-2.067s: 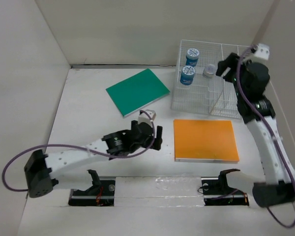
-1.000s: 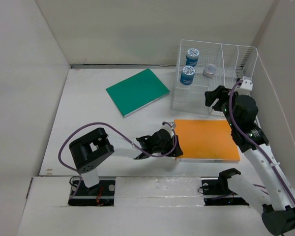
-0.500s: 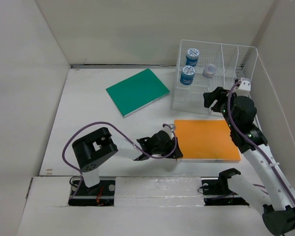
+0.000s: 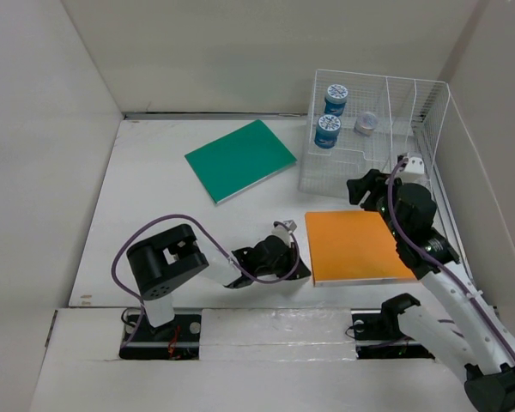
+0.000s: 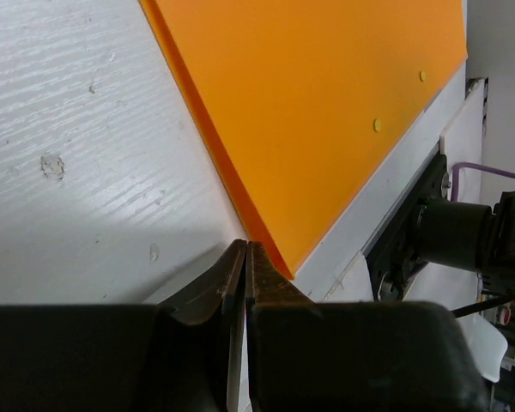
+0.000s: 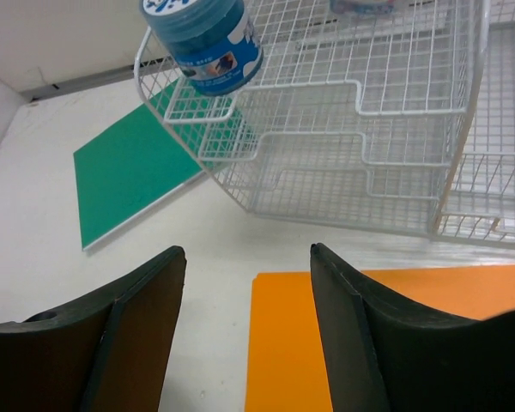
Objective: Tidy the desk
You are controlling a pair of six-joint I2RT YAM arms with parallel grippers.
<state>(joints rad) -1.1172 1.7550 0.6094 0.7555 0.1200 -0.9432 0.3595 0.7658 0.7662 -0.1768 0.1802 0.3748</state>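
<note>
I see my left gripper is shut just outside the orange book's corner, so next I open it and grip the book's top cover (image 5: 293, 254) before I pull the book.
The white desk (image 4: 154, 197) carries an orange book (image 4: 356, 247) at the front right. My left gripper (image 4: 297, 268) lies low on the desk at that book's near-left corner. In the left wrist view its jaws are pressed together, their tips (image 5: 245, 249) meet the orange book's (image 5: 326, 112) edge, and nothing shows between them. My right gripper (image 4: 365, 187) hangs open over the book's far edge. The right wrist view shows both fingers spread wide (image 6: 246, 257) above the orange book's (image 6: 369, 343) far-left corner and the bare desk (image 6: 34, 257).
A green book (image 4: 240, 159) lies at the back centre. A white wire rack (image 4: 378, 172) stands at the back right, holding two blue jars (image 4: 336, 96) (image 4: 327, 130) and a small clear jar (image 4: 366, 123). Upright panels close in the desk on three sides.
My left gripper has shut and slid back to the orange book's near-left corner. The right gripper has come down and left, away from the rack. The orange book has turned slightly.
</note>
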